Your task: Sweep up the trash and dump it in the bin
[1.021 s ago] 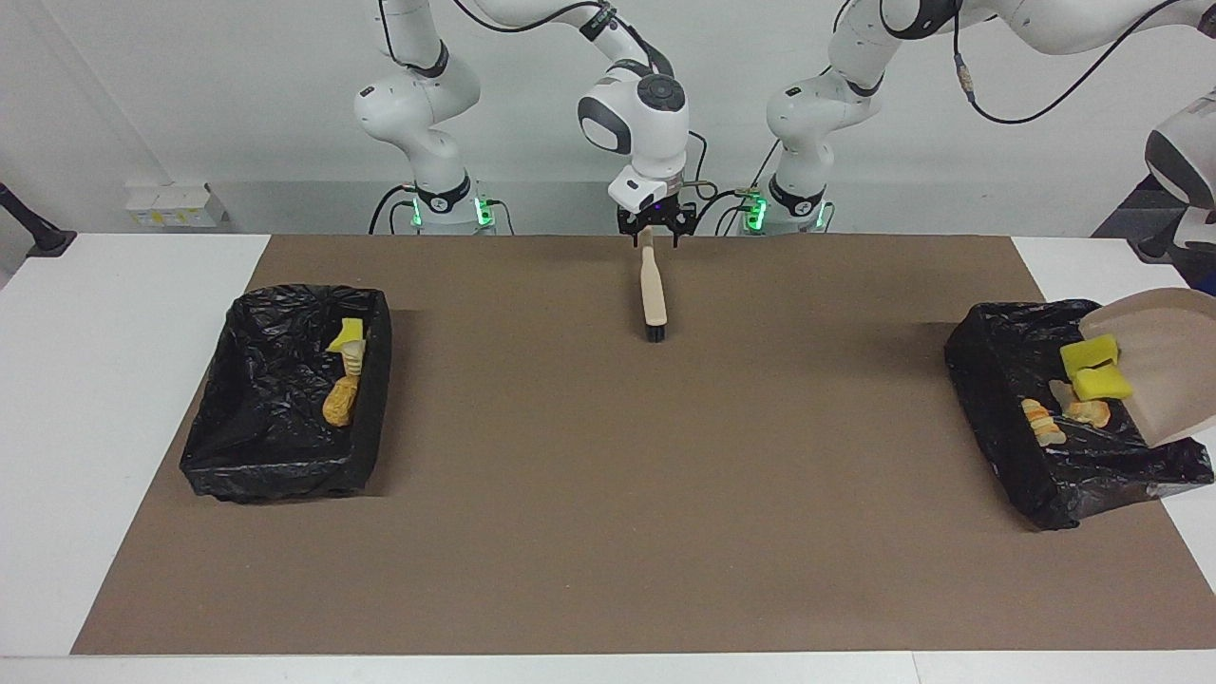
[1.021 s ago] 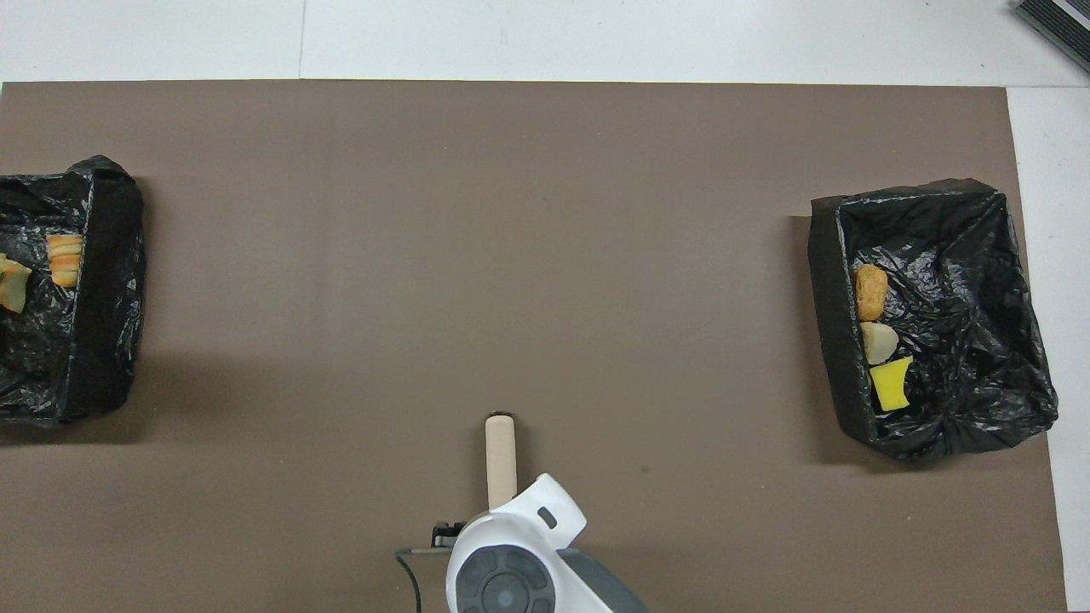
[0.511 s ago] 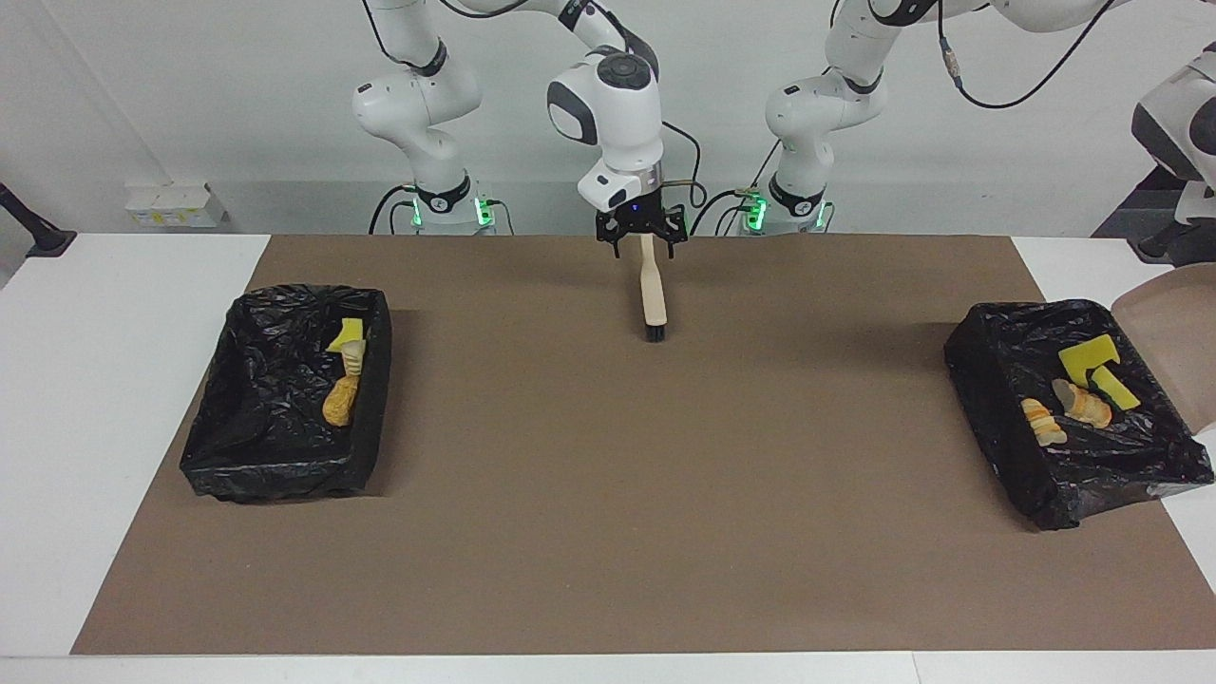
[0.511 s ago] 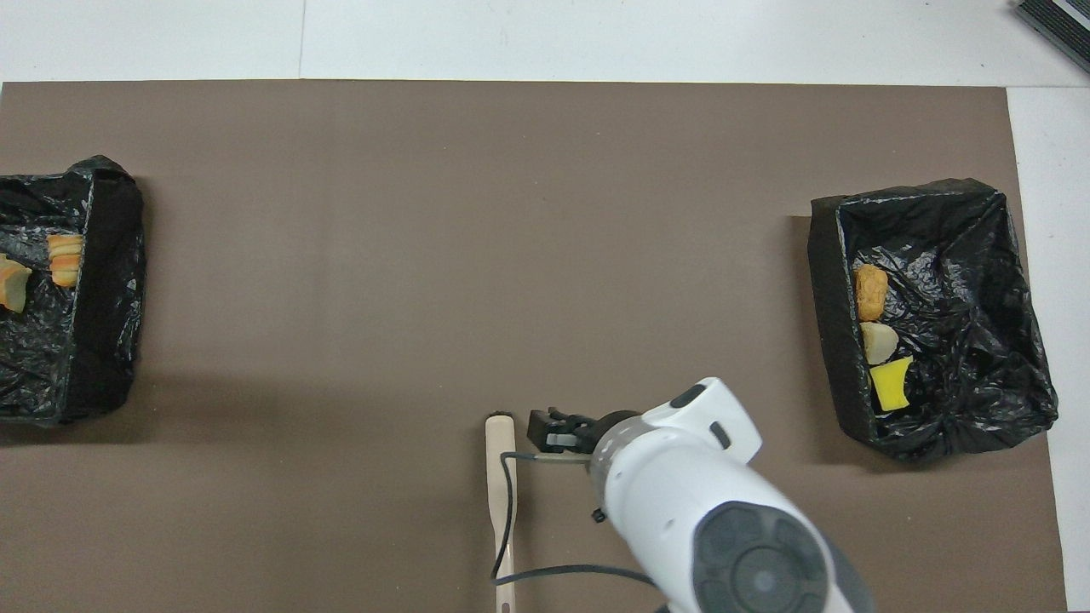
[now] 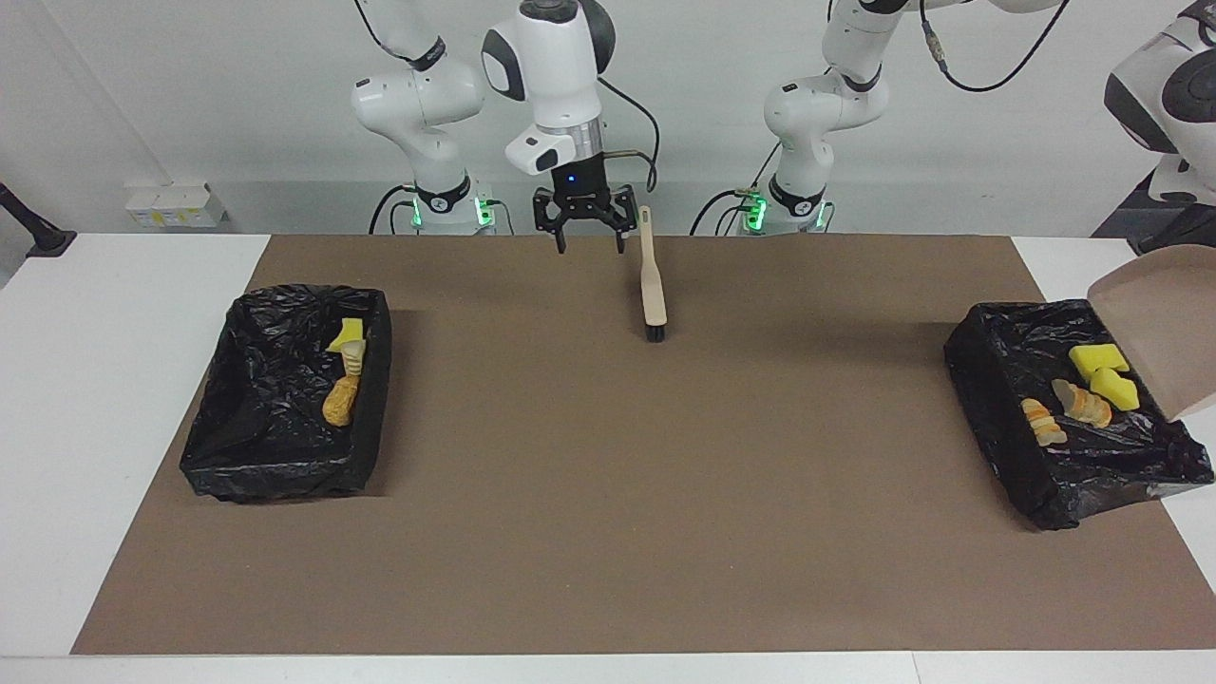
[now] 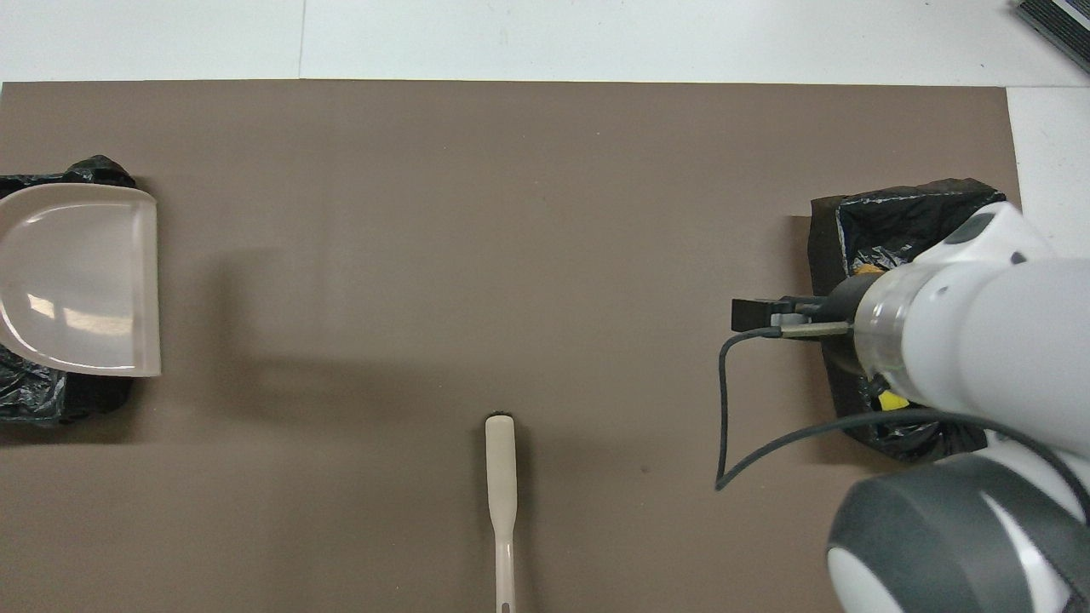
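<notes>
I need to set the beige dustpan down with my left gripper on the brown mat [image 6: 524,267] just past the brush's bristles.
The trash lies in two black-lined bins. Yellow sponge chunks [image 5: 1100,359] and bread pieces [image 5: 1083,406] are in the bin [image 5: 997,380] at the left arm's end. A sponge chunk [image 5: 348,332] and a golden piece [image 5: 339,401] are in the bin [image 5: 275,456] at the right arm's end. The beige dustpan [image 5: 1164,328] hangs empty over the first bin, covering it in the overhead view [image 6: 81,281]; the left gripper holding it is past the picture's edge. My right gripper [image 5: 589,228] hangs open and empty high over the mat, between the brush [image 5: 653,285] and the bin at the right arm's end.
The brush [image 6: 501,477] lies flat on the brown mat [image 5: 608,494], handle toward the robots, bristles toward the table's middle. In the overhead view the raised right arm [image 6: 962,340] covers most of the bin [image 6: 911,213] at its end.
The right gripper let go of the brush handle, rose and swung toward the right arm's end. The two sponge chunks slid from the dustpan into the bin, and the dustpan still hangs over it.
</notes>
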Controlling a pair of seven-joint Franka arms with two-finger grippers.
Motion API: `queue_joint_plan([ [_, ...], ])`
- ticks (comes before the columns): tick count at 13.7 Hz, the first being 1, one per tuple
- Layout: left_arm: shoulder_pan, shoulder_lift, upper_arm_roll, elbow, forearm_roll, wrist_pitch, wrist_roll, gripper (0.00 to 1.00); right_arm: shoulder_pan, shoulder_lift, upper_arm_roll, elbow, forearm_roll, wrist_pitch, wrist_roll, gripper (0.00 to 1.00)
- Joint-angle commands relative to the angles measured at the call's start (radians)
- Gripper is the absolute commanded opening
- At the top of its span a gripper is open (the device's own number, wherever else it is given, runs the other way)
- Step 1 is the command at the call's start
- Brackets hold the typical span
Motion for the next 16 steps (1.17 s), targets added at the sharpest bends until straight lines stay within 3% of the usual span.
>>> queue_joint_plan([
  [1, -0.092, -0.004, 0.012, -0.047, -0.121, -0.035, -0.214, 0.0, -0.011, 0.12, 0.017, 0.201, -0.084, -0.124, -0.026, 1.0],
  [4, -0.172, -0.007, 0.012, -0.088, -0.244, -0.035, -0.478, 0.0, -0.046, 0.154, 0.005, 0.264, -0.088, -0.184, -0.088, 1.0],
  [9, -0.323, 0.016, 0.012, -0.133, -0.456, 0.014, -1.01, 0.0, -0.054, 0.154, -0.003, 0.279, -0.086, -0.236, -0.089, 1.0],
  [14, -0.504, 0.103, 0.011, -0.159, -0.577, 0.236, -1.55, 0.0, -0.072, 0.177, -0.024, 0.304, -0.078, -0.318, -0.092, 1.0],
  [16, -0.573, 0.139, 0.011, -0.164, -0.597, 0.334, -1.731, 0.0, -0.007, 0.194, -0.102, 0.357, -0.077, -0.364, -0.094, 1.0],
])
